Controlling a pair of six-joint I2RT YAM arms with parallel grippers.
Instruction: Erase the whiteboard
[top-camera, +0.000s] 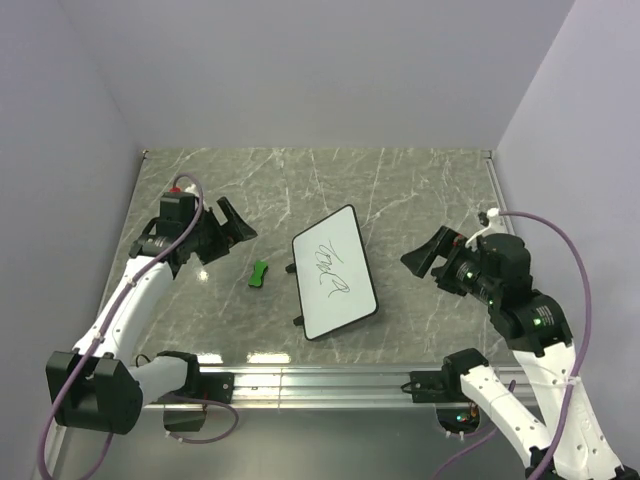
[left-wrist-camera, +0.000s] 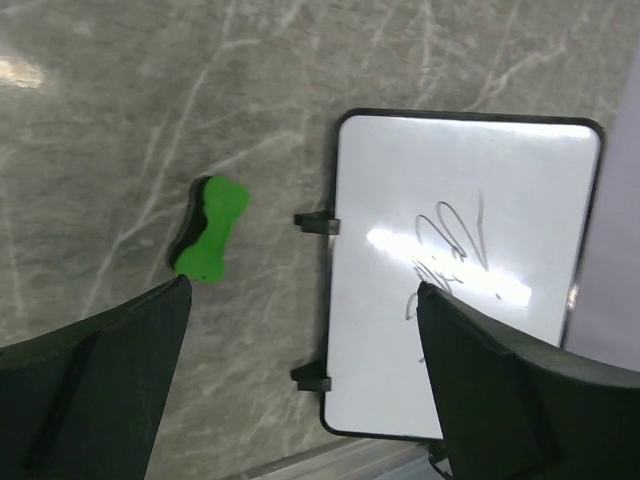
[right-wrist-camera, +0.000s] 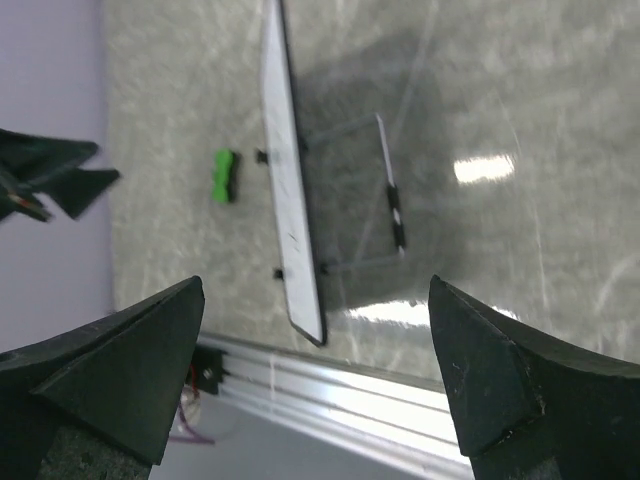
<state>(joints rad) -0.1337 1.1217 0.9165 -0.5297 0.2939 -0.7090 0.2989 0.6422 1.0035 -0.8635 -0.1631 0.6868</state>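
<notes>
Next, I lower my left gripper to the green eraser beside the whiteboard and close it on its narrow middle (top-camera: 258, 274) (left-wrist-camera: 213, 230), between the eraser's wider ends.
The whiteboard (top-camera: 335, 272) stands propped at a slant in the middle of the table, with black scribbles on its white face (left-wrist-camera: 470, 270). From the right wrist view the whiteboard (right-wrist-camera: 290, 200) shows almost edge-on. A small green eraser (top-camera: 260, 273) (left-wrist-camera: 208, 228) (right-wrist-camera: 224, 176) lies on the table just left of the board. My left gripper (top-camera: 232, 232) (left-wrist-camera: 302, 288) hangs open above and left of the eraser, holding nothing. My right gripper (top-camera: 415, 258) (right-wrist-camera: 316, 282) is open and empty to the right of the board, facing it.
A marbled grey table (top-camera: 420, 190) is walled in by pale panels on three sides. An aluminium rail (top-camera: 320, 380) (right-wrist-camera: 400, 400) runs along the near edge. Behind the board its wire stand (right-wrist-camera: 395, 210) rests on the table.
</notes>
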